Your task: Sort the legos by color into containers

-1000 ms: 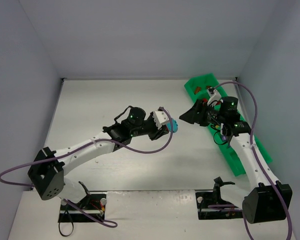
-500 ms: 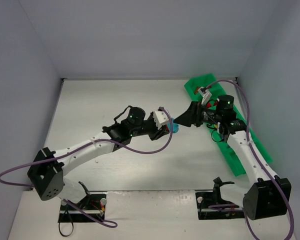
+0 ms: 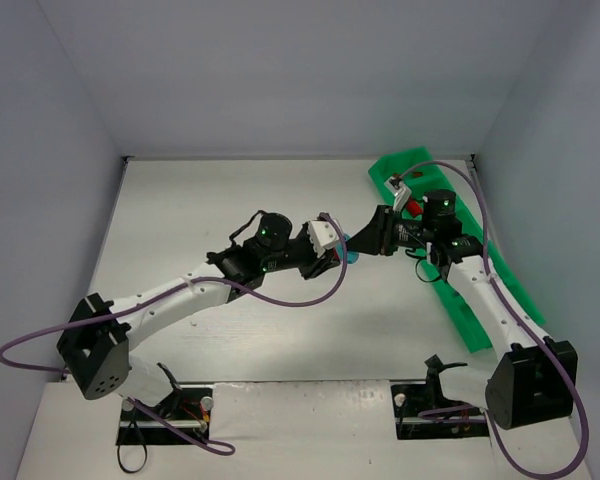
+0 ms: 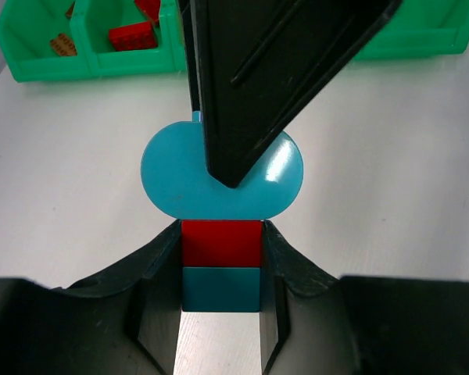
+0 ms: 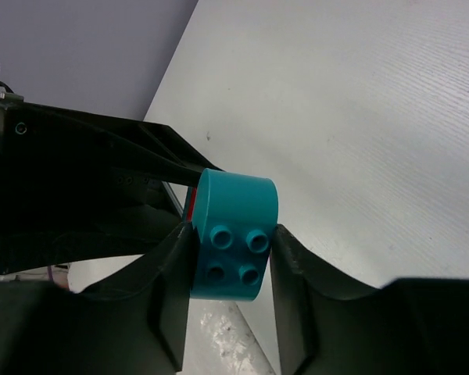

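Observation:
My right gripper releases the teal rounded brick next, into the green tray's nearest compartment [image 3: 477, 318], near its table-side.
My left gripper [image 4: 221, 234] is shut on a stack of legos: a red brick [image 4: 221, 244] over a dark teal brick [image 4: 221, 287], held above mid-table [image 3: 338, 255]. A teal rounded brick [image 4: 168, 176] sits on the stack's far end. My right gripper [image 5: 231, 230] is closed around that rounded brick [image 5: 236, 199], its fingers [image 5: 293, 258] pressed to both sides. In the top view the two grippers meet tip to tip at the teal brick [image 3: 351, 255]. The green tray [image 3: 500, 290] lies along the right wall.
The tray's far compartments hold red bricks [image 4: 131, 35] and a brown brick [image 4: 62, 45]. The right arm [image 3: 480, 290] reaches over the tray. Walls close in on the left, back and right.
My right gripper has moved left from above the tray to the left gripper and now grips the teal rounded brick. The left arm has hardly moved.

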### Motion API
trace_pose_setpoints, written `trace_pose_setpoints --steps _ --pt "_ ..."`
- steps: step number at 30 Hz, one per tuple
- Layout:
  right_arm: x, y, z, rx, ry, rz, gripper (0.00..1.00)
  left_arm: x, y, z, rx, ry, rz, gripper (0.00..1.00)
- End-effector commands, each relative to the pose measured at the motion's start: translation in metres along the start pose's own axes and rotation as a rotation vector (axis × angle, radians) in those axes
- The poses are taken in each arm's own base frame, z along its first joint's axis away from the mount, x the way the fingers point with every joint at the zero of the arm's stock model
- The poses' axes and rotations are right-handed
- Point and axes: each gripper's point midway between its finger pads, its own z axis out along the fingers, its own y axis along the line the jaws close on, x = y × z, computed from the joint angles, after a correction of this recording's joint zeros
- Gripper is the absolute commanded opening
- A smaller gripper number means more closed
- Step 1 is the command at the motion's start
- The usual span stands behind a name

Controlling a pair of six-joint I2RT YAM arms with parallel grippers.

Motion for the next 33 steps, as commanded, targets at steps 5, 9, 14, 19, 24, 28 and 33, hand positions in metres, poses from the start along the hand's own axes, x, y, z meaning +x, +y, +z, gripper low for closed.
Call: trace_pose_setpoints --steps 5,9,14,19,24,28,33 --pt "-0.02 0.012 -0.001 -0.031 -0.048 -0.111 0.0 -0.041 0.014 0.001 -0.037 -0.126 0.034 0.0" --pt "-0.028 -0.002 -0.011 0.046 -0.104 -0.107 0.0 -0.025 0.016 0.002 -0.039 -0.101 0.005 0.0" --pt "-0.039 -0.02 -0.037 0.087 -0.165 -0.074 0.0 -0.002 0.02 -0.001 -0.058 -0.06 -0.021 0.0" --pt "-0.044 -0.032 -0.051 0.131 -0.197 -0.054 0.0 0.007 0.022 -0.003 -0.065 -0.044 -0.038 0.0" --pt "-0.048 -0.058 -0.066 0.349 -0.259 -0.015 0.0 0.006 0.024 -0.002 -0.072 -0.039 -0.054 0.0" --pt "-0.042 -0.124 -0.135 0.928 -0.431 0.152 0.0 0.0 0.029 -0.006 -0.097 -0.021 -0.076 0.0" --pt "-0.011 -0.149 -0.231 1.459 -0.649 0.277 0.0 -0.008 0.031 -0.012 -0.108 -0.013 -0.08 0.0"
